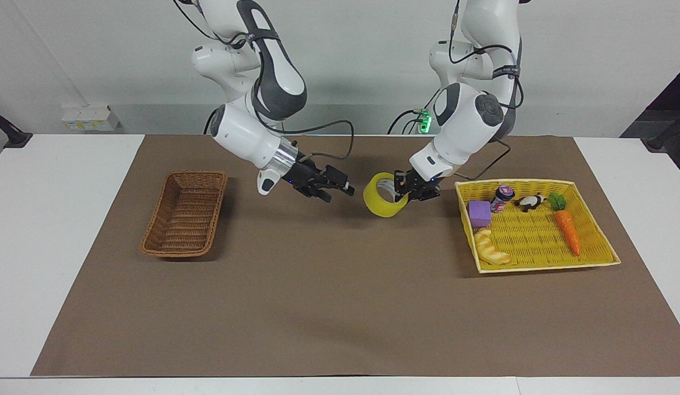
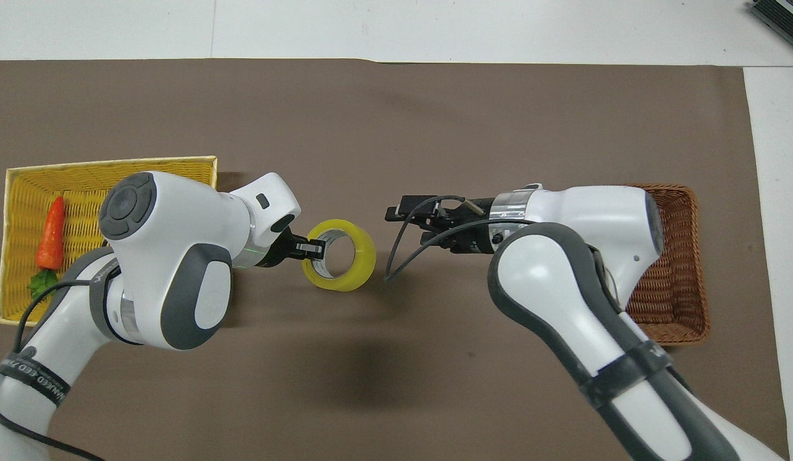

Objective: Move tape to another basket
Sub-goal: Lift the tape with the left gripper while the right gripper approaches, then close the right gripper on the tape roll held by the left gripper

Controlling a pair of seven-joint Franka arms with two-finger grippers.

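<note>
I will close my right gripper on the side of the tape [image 2: 367, 255] nearest the brown wicker basket, across the tape's core from my left gripper.
The tape [image 1: 376, 207] [image 2: 364, 257], a wide yellow roll, hangs in the air over the brown mat between the two baskets. My left gripper [image 1: 402, 193] [image 2: 315, 248] is shut on the roll's wall, one finger inside the core. My right gripper [image 1: 340, 193] [image 2: 407, 224] is open over the mat, a short gap from the roll on the side toward the right arm's end, with nothing between its fingers. The brown wicker basket [image 1: 185, 222] [image 2: 681, 282] lies at the right arm's end of the mat, with nothing in it; my right arm partly covers it in the overhead view.
A yellow square basket [image 1: 592, 258] [image 2: 114, 164] at the left arm's end holds a carrot [image 1: 568, 231] [image 2: 50, 234], a purple block [image 1: 478, 213], a bread piece [image 1: 490, 248], a small can [image 1: 502, 198] and a small black-and-white toy [image 1: 530, 202]. A brown mat [image 1: 318, 307] covers the white table.
</note>
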